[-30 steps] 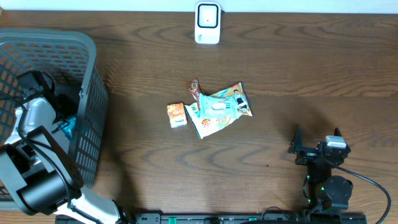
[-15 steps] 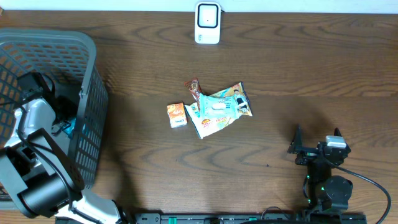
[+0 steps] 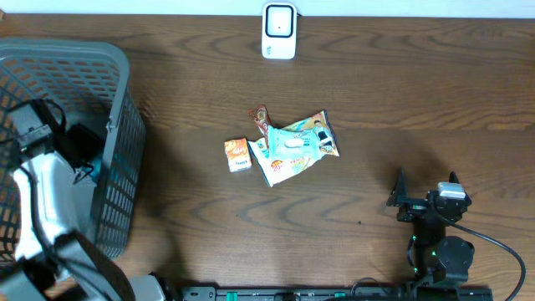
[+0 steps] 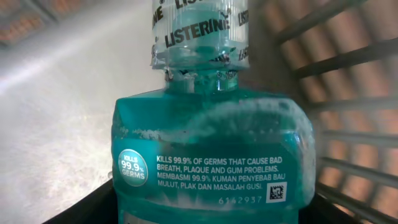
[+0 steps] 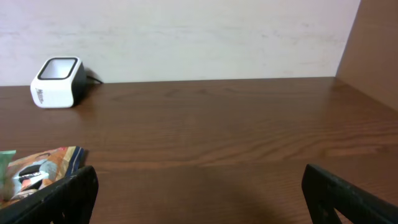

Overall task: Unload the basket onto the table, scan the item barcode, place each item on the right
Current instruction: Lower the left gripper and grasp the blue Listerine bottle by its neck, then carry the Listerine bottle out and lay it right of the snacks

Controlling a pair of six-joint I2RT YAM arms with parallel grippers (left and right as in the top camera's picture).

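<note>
Next, I release the mouthwash bottle from my left gripper on the bare table (image 3: 357, 162) between the snack packets and my right gripper. The bottle is now inside the grey basket.
A teal Listerine mouthwash bottle (image 4: 211, 143) fills the left wrist view, cap up, with a small square code (image 4: 276, 192) at its label's lower right. My left gripper (image 4: 211, 214) is shut on the bottle's lower body, its dark jaws on either side. From overhead, the left gripper (image 3: 84, 163) is inside the grey basket (image 3: 117, 75), with a sliver of the teal bottle (image 3: 91, 170) showing by the basket's right wall. The white scanner (image 3: 278, 31) stands at the table's far edge and also shows as the scanner (image 5: 58, 82). My right gripper (image 3: 426, 191) rests open at front right, nothing between its fingers.
A pile of snack packets (image 3: 292, 146) and a small orange box (image 3: 237, 155) lie mid-table between basket and right arm. One packet's corner (image 5: 37, 168) shows at the left of the right wrist view. The basket's mesh wall (image 4: 348, 112) is close on the bottle's right.
The left arm has shifted inside the basket, its wrist moving left and its upper links swinging towards the front. The bottle stays gripped. The right arm has not moved.
</note>
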